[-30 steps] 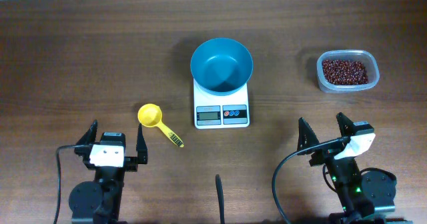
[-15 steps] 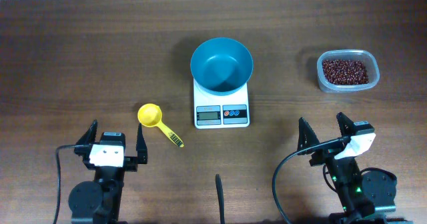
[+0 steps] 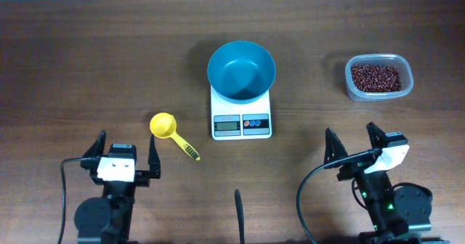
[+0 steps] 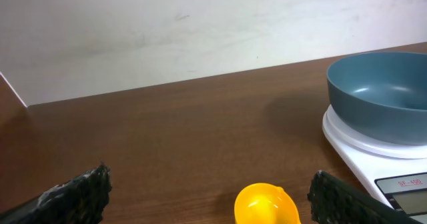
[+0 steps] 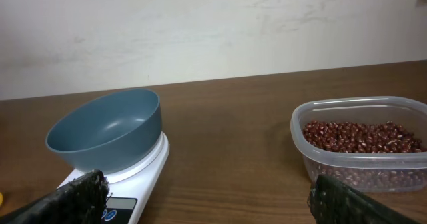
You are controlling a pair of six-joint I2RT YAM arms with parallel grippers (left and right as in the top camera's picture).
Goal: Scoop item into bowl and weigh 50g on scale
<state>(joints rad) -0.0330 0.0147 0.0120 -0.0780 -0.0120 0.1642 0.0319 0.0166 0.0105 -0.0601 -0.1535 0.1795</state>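
Observation:
The yellow scoop is next for my left gripper. It should go there and close on the scoop's rim (image 3: pixel 152 125) (image 4: pixel 237 209), on the side away from its handle.
The teal-blue bowl (image 3: pixel 241 71) stands empty on the white scale (image 3: pixel 242 120) at the table's middle; both also show in the left wrist view (image 4: pixel 380 94) and the right wrist view (image 5: pixel 107 129). The red-brown beans (image 3: pixel 375 76) fill a clear tub (image 3: pixel 378 94) at the back right, seen in the right wrist view (image 5: pixel 363 137). A yellow scoop (image 3: pixel 171 133) lies left of the scale, just ahead of my left gripper (image 3: pixel 125 151), which is open and empty. My right gripper (image 3: pixel 356 145) is open and empty, near the front right.
A black cable end (image 3: pixel 238 209) lies at the front edge between the two arm bases. A pale wall (image 4: pixel 200 24) rises behind the table's far edge.

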